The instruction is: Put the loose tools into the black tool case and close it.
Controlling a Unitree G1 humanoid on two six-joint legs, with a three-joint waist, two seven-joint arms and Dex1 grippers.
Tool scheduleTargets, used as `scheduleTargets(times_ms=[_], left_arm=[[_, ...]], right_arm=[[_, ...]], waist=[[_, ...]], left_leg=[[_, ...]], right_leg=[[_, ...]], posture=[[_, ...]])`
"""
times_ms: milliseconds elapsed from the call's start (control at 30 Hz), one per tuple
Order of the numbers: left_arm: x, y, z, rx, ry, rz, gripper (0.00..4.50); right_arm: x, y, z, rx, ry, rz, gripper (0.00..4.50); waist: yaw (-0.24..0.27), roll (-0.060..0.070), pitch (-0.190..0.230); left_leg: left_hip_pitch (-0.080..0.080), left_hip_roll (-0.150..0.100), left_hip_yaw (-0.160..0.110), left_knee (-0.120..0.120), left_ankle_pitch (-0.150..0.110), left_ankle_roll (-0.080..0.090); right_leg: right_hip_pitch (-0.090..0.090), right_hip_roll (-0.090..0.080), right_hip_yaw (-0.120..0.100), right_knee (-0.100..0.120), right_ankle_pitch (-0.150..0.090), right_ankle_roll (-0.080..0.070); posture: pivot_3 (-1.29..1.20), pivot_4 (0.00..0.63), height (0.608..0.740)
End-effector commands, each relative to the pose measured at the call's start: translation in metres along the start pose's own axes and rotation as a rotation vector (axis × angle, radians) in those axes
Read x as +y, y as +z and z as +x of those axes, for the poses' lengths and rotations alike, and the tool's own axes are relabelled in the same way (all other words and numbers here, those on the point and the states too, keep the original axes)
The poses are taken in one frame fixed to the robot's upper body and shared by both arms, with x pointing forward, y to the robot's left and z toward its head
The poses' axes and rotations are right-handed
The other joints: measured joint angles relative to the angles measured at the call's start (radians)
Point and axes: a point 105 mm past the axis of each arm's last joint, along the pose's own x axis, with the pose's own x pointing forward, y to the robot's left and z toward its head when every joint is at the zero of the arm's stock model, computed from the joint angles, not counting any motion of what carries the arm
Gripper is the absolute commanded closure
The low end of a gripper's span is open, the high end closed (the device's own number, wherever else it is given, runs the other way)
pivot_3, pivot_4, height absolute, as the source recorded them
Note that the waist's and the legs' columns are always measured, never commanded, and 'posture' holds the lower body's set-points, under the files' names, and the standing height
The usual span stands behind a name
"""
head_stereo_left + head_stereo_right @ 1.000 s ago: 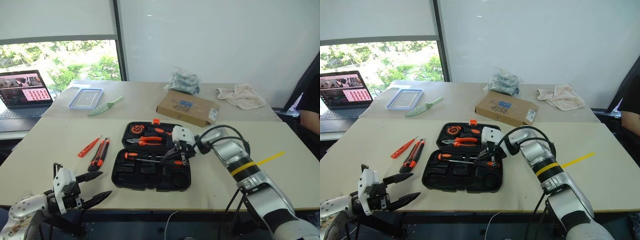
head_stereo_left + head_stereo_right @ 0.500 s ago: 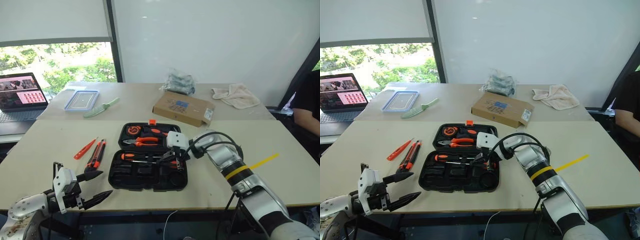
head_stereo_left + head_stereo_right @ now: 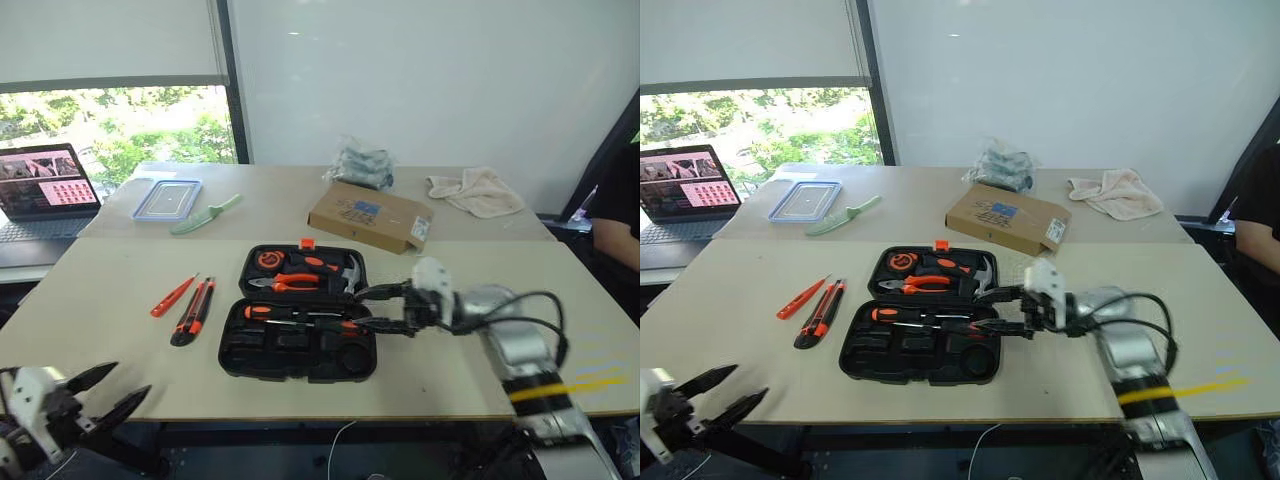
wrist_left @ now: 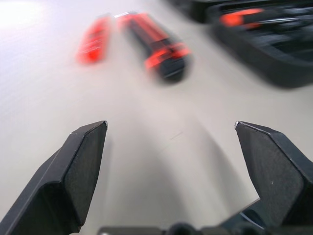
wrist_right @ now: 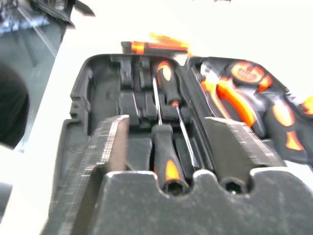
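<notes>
I will move my left gripper next to the slim orange driver beside the utility knife and close it on the middle of the driver's body [image 3: 171, 299] [image 4: 95, 40].
The black tool case [image 3: 250, 350] lies open mid-table, lid away from me. Two orange-and-black screwdrivers [image 3: 300, 312] rest in its near half; pliers and a hammer sit in the lid. Left of the case lie two loose tools, the slim orange driver [image 3: 173, 296] and the orange-black utility knife [image 3: 194, 311]. My right gripper [image 3: 362, 308] hovers open at the case's right edge, pointing left over the screwdrivers [image 5: 164, 98], empty. At the table's near left corner my left gripper [image 3: 130, 380] is open and empty, with the knife [image 4: 159, 46] and the driver [image 4: 94, 39] ahead of it.
Behind the case sit a brown cardboard box [image 3: 371, 216], a clear blue-rimmed container [image 3: 168, 197], a pale green knife [image 3: 208, 214], a plastic bag [image 3: 360, 163] and a beige cloth [image 3: 475, 190]. A laptop [image 3: 45, 190] stands far left. A person's arm [image 3: 615, 230] shows at the right edge.
My right gripper has opened and pulled back to the right edge of the case, leaving a screwdriver in it. My left gripper has swung left and lower, toward the table's corner.
</notes>
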Motion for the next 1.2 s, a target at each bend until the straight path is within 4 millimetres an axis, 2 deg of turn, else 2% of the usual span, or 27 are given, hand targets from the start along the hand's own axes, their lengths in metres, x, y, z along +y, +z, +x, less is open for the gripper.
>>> scheduleTargets(times_ms=[33,133,200,333,400,533,600,700,800,933,1067,1100,1133,1167,1200], left_arm=[[0.026,0.000,-0.016,-0.019,0.163,-0.027,0.00],[0.033,0.000,-0.008,0.004,0.194,-0.050,0.00],[0.033,0.012,0.009,-0.001,0.151,-0.066,0.00],[0.029,0.065,0.081,-0.011,0.035,-0.067,0.00],[0.029,0.079,0.107,0.038,0.019,-0.051,0.00],[0.034,0.083,0.149,0.176,0.020,-0.012,0.00],[0.038,0.082,0.161,0.226,0.038,-0.007,0.00],[0.040,0.077,0.177,0.304,0.056,0.035,0.00],[0.033,0.070,0.186,0.363,0.003,0.038,0.72],[0.027,0.063,0.188,0.394,-0.048,0.028,2.32],[0.027,0.057,0.188,0.398,-0.057,0.039,3.71],[0.027,0.058,0.188,0.383,-0.055,0.037,3.96],[0.028,0.058,0.188,0.374,-0.053,0.035,4.00],[0.030,0.064,0.188,0.333,-0.045,0.040,4.00],[0.029,0.078,0.189,0.240,-0.079,0.061,4.01]], right_arm=[[-0.001,0.014,-0.035,-0.089,-0.163,-0.051,0.03],[0.001,0.009,-0.050,-0.095,-0.251,-0.021,0.03],[0.001,0.010,-0.054,-0.099,-0.304,-0.047,0.03],[-0.007,0.031,-0.043,-0.188,-0.382,-0.096,0.03],[-0.009,0.034,-0.039,-0.201,-0.389,-0.103,0.03],[-0.009,0.038,-0.031,-0.211,-0.379,-0.111,0.03],[-0.008,0.040,-0.030,-0.213,-0.378,-0.115,0.03],[-0.008,0.044,-0.030,-0.216,-0.381,-0.126,0.03],[-0.007,0.049,-0.032,-0.221,-0.401,-0.139,0.00],[-0.006,0.050,-0.033,-0.220,-0.417,-0.143,0.00],[-0.004,0.050,-0.033,-0.217,-0.423,-0.140,0.00],[-0.004,0.049,-0.033,-0.215,-0.423,-0.140,0.00],[-0.003,0.049,-0.033,-0.214,-0.422,-0.139,0.00],[-0.003,0.049,-0.033,-0.212,-0.422,-0.138,0.00],[-0.002,0.048,-0.034,-0.206,-0.419,-0.138,0.00]], waist=[[0.002,0.000,0.000],[0.006,0.000,0.000],[0.009,-0.001,0.000],[0.019,-0.003,0.001],[0.024,-0.005,0.002],[0.018,-0.006,0.002],[0.005,-0.006,0.002],[-0.004,-0.007,0.002],[-0.001,-0.007,0.003],[0.002,-0.007,0.003],[0.004,-0.007,0.003],[0.004,-0.007,0.003],[0.004,-0.007,0.003],[0.004,-0.007,0.003],[0.004,-0.007,0.003]], left_leg=[[0.000,0.000,0.000,0.000,0.000,0.000],[0.001,0.000,0.000,0.000,0.000,0.000],[0.001,0.000,0.000,0.001,0.000,0.000],[0.004,0.002,0.000,0.001,0.003,-0.004],[0.004,0.001,0.000,0.001,0.006,-0.006],[0.007,-0.006,0.000,-0.001,0.006,-0.006],[0.007,-0.006,0.001,-0.001,0.009,-0.012],[0.003,-0.006,0.001,-0.002,0.009,-0.011],[-0.002,-0.008,0.004,-0.002,0.008,-0.010],[-0.003,-0.008,0.005,-0.002,0.008,-0.010],[-0.003,-0.009,0.005,-0.001,0.008,-0.009],[-0.002,-0.009,0.005,-0.001,0.008,-0.009],[-0.002,-0.009,0.004,-0.001,0.007,-0.009],[-0.001,-0.009,0.003,0.000,0.007,-0.009],[-0.001,-0.009,0.002,0.000,0.007,-0.009]], right_leg=[[0.000,0.000,0.000,0.000,0.000,0.000],[0.001,-0.001,0.000,0.000,0.000,0.000],[0.002,-0.001,0.000,0.000,0.000,0.000],[0.002,0.002,0.001,0.003,0.001,-0.002],[0.001,0.003,0.001,0.006,0.001,-0.002],[0.002,0.002,0.004,0.010,0.001,-0.002],[0.002,0.003,0.004,0.009,0.000,-0.002],[0.000,0.003,0.004,0.010,0.000,0.000],[-0.002,0.002,0.003,0.008,-0.002,0.002],[-0.002,0.001,0.002,0.007,-0.002,0.004],[-0.001,0.001,0.002,0.007,-0.003,0.004],[-0.001,0.000,0.002,0.008,-0.003,0.004],[0.000,0.000,0.002,0.009,-0.003,0.004],[0.000,0.000,0.003,0.009,-0.003,0.004],[0.000,0.000,0.003,0.009,-0.003,0.004]], posture=[[0.00,0.150,0.740],[0.00,0.150,0.740],[0.00,0.150,0.740],[0.00,0.150,0.740],[0.00,0.150,0.740],[0.00,0.150,0.740],[0.00,0.150,0.740],[0.00,0.150,0.740],[0.00,0.150,0.740],[0.00,0.150,0.740],[0.00,0.150,0.740],[0.00,0.150,0.740],[0.00,0.150,0.740],[0.00,0.150,0.740],[0.00,0.150,0.740]])
